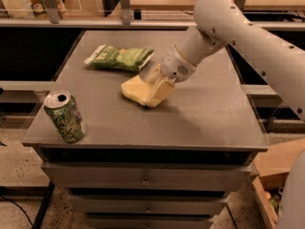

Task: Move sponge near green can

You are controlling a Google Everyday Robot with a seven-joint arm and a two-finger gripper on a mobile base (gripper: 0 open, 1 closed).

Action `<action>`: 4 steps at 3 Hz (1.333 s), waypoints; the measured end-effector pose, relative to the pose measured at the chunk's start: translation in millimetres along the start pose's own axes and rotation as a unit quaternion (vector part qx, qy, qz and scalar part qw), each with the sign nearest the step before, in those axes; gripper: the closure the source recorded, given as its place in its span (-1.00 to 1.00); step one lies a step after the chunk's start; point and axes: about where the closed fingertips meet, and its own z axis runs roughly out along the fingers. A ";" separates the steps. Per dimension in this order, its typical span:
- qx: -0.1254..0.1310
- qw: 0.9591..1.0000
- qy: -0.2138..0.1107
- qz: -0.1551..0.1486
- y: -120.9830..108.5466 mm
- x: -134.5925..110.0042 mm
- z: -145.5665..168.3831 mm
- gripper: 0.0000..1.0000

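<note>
I will let go of the sponge on the table (pixel 107 99) next to the green can, in front of the snack bag.
The pale yellow sponge (pixel 136 90) lies low over the middle of the grey table (pixel 209 113). My gripper (pixel 157 90) reaches down from the upper right and is shut on the sponge's right end. Its pale yellow fingers (pixel 165 87) partly cover the sponge. The green can (pixel 65 117) stands upright near the table's front left corner, well apart from the sponge and to its left and front.
A flat green snack bag (pixel 120 57) lies at the back left of the table, just behind the sponge. My white arm (pixel 248 37) crosses the right side. Drawers are below the tabletop. A cardboard box (pixel 281 166) sits on the floor at right.
</note>
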 end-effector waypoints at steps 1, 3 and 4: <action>-0.011 0.999 -0.012 -0.027 7.3 -16.9 0.8 1.00; -0.034 0.995 -0.012 -0.093 39.8 -58.8 1.4 1.00; -0.046 0.995 -0.003 -0.094 48.1 -65.8 10.8 1.00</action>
